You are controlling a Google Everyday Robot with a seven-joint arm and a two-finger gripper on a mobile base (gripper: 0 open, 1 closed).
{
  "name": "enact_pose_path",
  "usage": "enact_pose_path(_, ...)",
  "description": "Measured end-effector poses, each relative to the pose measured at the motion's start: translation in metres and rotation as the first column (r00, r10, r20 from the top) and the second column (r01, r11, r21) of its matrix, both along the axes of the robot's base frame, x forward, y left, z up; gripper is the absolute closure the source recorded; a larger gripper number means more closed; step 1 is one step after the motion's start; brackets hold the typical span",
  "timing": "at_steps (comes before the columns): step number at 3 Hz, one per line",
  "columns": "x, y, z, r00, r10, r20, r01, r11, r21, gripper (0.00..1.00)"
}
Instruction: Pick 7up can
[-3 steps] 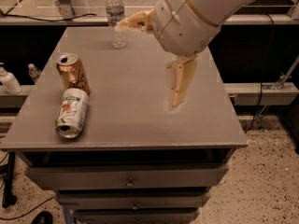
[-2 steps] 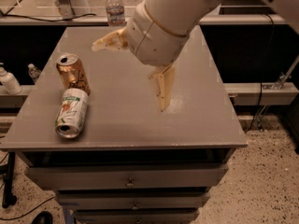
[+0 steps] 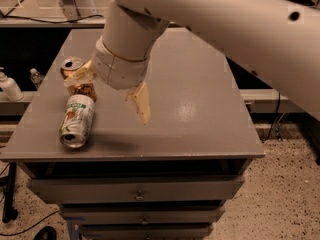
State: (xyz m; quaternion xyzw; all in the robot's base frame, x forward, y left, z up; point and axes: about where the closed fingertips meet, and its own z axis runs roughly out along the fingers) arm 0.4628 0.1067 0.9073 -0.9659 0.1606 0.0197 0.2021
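Observation:
Next, my gripper goes to the 7up can's back half (image 3: 79, 109), close to the upright orange-gold can, and closes there across its sides.
The 7up can (image 3: 76, 120), white and green with silver ends, lies on its side near the table's front left corner, its open end toward the front. My gripper (image 3: 106, 100) hangs over the table just right of it, open wide. One tan finger (image 3: 139, 102) points down to the right of the can. The other finger (image 3: 79, 76) reaches left across the upright orange-gold can (image 3: 75, 69) behind the 7up can. Nothing is held. The clear water bottle is hidden behind my arm.
The grey table (image 3: 200, 109) stands on a cabinet with drawers (image 3: 137, 191). My large white arm (image 3: 215, 19) covers the table's back. A white bottle (image 3: 9, 86) and a small bottle (image 3: 36, 76) stand beyond the left edge.
My arm and gripper have swung left and forward, from the table's middle to beside the two cans. The water bottle at the back has become hidden.

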Motion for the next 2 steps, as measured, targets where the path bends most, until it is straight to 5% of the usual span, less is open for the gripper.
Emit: enact_pose_path(2,-0.01,0.068,-0.037,0.9813,0.192,-0.01,-0.192,0.981,-0.019,0.0)
